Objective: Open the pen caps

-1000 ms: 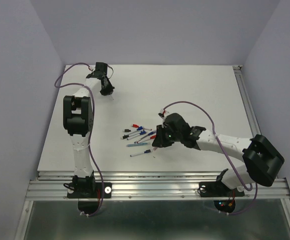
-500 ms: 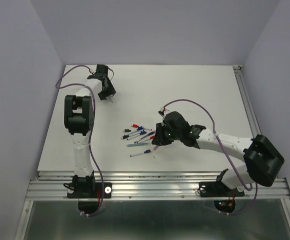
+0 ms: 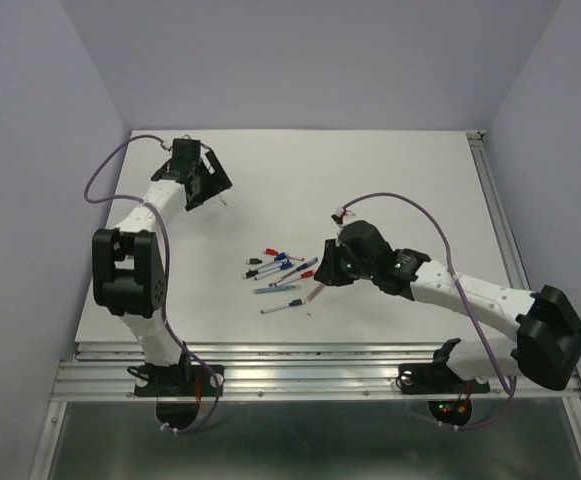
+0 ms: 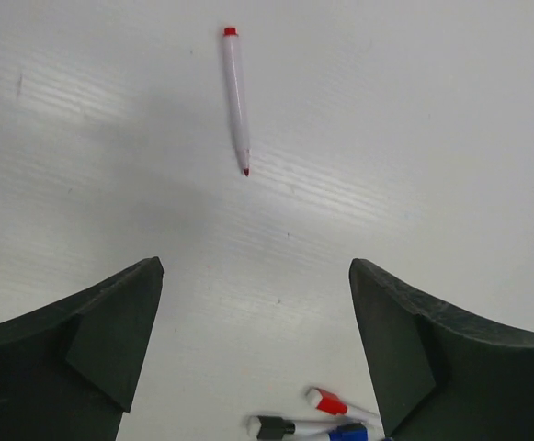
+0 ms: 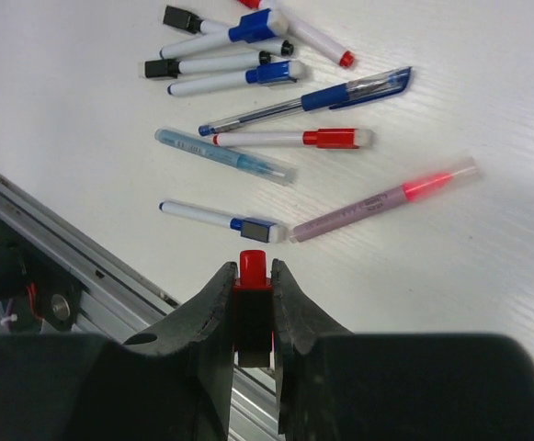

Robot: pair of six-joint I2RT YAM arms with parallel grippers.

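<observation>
My right gripper needs to let go of the small red pen cap on the bare far table (image 3: 341, 195), well beyond the pink pen.
My right gripper (image 5: 252, 270) is shut on a small red pen cap (image 5: 253, 259), which sticks out past the fingertips above the near part of the table. Beyond it lie several pens with caps on, among them a blue cap (image 5: 257, 230), a red cap (image 5: 337, 138) and a black cap (image 5: 162, 68). From the top view the right gripper (image 3: 327, 272) hangs just right of this pen cluster (image 3: 280, 270). At the far left my left gripper (image 3: 206, 186) is open and empty. An uncapped red pen (image 4: 237, 96) lies on the table ahead of its wide-apart fingers (image 4: 129, 303).
A pink translucent pen (image 5: 386, 199) and a light blue one (image 5: 225, 156) lie among the pens. An aluminium rail (image 3: 320, 365) runs along the table's near edge. Purple walls close in the left, back and right sides.
The left gripper has opened and let go of the uncapped red pen, which now lies on the table; its arm swung left. The right arm drew back to the right, still gripping the red cap.
</observation>
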